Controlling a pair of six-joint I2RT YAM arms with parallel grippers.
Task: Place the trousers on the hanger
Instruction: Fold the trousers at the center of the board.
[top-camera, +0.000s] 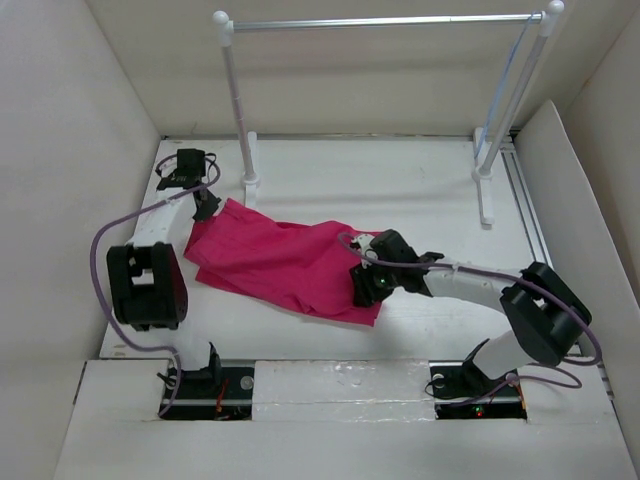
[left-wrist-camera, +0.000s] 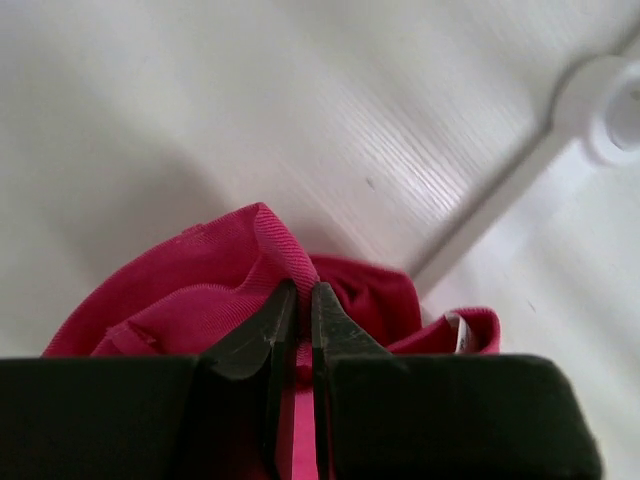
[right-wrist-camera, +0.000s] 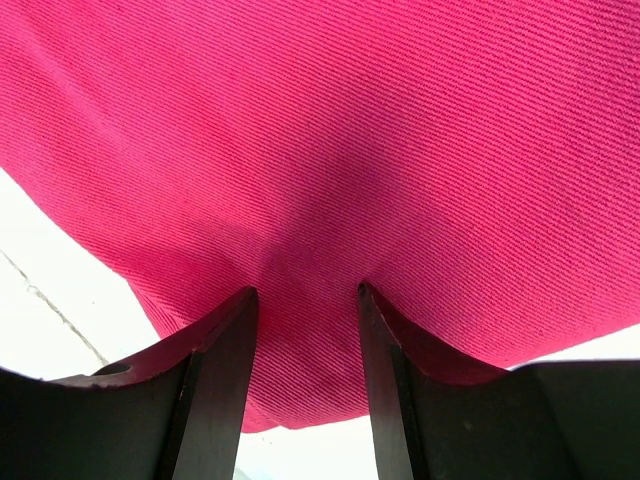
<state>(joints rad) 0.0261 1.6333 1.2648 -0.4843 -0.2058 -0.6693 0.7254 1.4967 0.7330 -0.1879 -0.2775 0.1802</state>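
Note:
The back edge of the trousers bunches up by the foot of the rack, so the robot's left gripper needs to open, grab the trousers' corner (left-wrist-camera: 258, 226) and pull that edge straight.
The magenta-pink trousers (top-camera: 280, 258) lie crumpled flat on the white table, running from back left to front middle. My left gripper (top-camera: 207, 206) is at their back-left corner, shut on a ridged fold of the cloth (left-wrist-camera: 262, 232), with fabric pinched between its jaws (left-wrist-camera: 298, 292). My right gripper (top-camera: 364, 284) is over the right end of the trousers (right-wrist-camera: 350, 130), open, with both fingertips (right-wrist-camera: 248, 297) pressed onto the cloth and nothing gripped (right-wrist-camera: 306, 292). A thin pale wire, apparently the hanger (top-camera: 510, 82), hangs from the rail beside the right post.
A white-posted rack with a silver rail (top-camera: 380, 21) stands at the back; its left foot (top-camera: 250, 182) is close behind my left gripper and shows in the left wrist view (left-wrist-camera: 600, 105). White walls enclose the table on the left, back and right.

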